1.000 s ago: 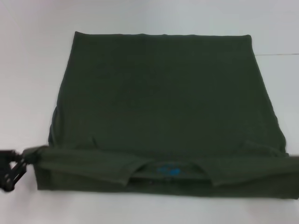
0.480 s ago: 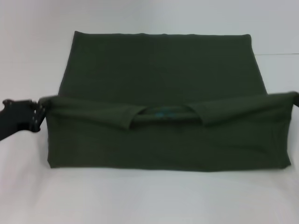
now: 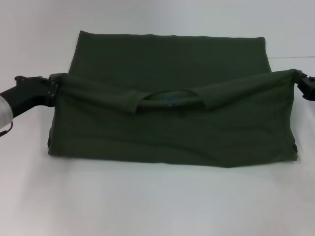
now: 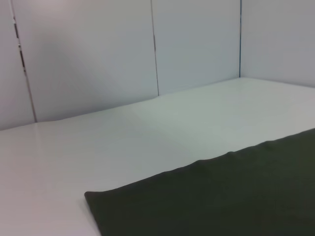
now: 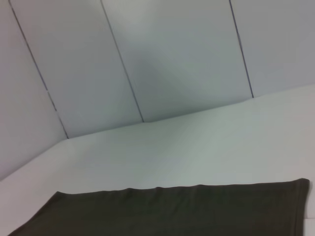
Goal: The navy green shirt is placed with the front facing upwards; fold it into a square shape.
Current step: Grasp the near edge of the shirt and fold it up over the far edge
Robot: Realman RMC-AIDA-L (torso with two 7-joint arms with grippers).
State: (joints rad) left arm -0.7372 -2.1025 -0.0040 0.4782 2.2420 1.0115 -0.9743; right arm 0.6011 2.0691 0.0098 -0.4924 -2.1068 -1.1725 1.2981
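Next, my left gripper lets go of the shirt's raised corner on the flat far half's outer edge [image 3: 65, 81], beside the bare table.
The navy green shirt [image 3: 167, 64] lies on the white table, its sleeves folded in. The collar end is lifted off the table and hangs like a curtain [image 3: 172, 132] facing me, the collar opening with a blue mark [image 3: 170, 99] at the top middle. My left gripper [image 3: 50, 88] is shut on the raised edge's left corner. At the opposite corner my right gripper [image 3: 299, 81] is shut on the cloth. In the left wrist view the flat shirt [image 4: 221, 196] shows with one corner; the right wrist view shows the shirt's far hem [image 5: 172, 209].
Bare white table [image 3: 157, 201] lies in front of the shirt and at both sides. White wall panels [image 4: 98, 54] stand beyond the table's far edge in both wrist views.
Both grippers have lifted the collar end from the near table edge and carried it up and away from me. The hanging fold has grown taller, and the collar opening has moved toward the shirt's middle.
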